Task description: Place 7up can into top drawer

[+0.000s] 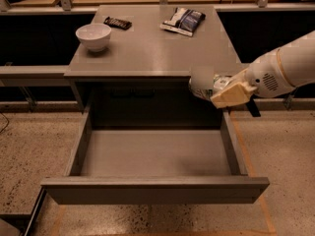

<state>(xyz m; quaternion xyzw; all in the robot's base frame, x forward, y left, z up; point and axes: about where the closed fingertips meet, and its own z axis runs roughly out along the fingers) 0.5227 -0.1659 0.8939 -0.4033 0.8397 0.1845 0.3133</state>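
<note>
Next, my gripper lets go of the 7up can on the top drawer's bare bottom, close to the middle of the drawer's back (169,138).
The top drawer (155,188) is pulled fully out below the grey cabinet top (152,48), and its inside is bare. My gripper (216,88) comes in from the right on a white arm and is shut on the 7up can (202,86). The can lies sideways in the gripper, whitish-silver with some green. It hangs just past the cabinet's front edge, above the back right part of the open drawer.
On the cabinet top stand a white bowl (93,36) at the left, a small dark bar-shaped object (118,22) behind it, and a blue-and-white snack bag (183,20) at the back right. Speckled floor lies around the drawer.
</note>
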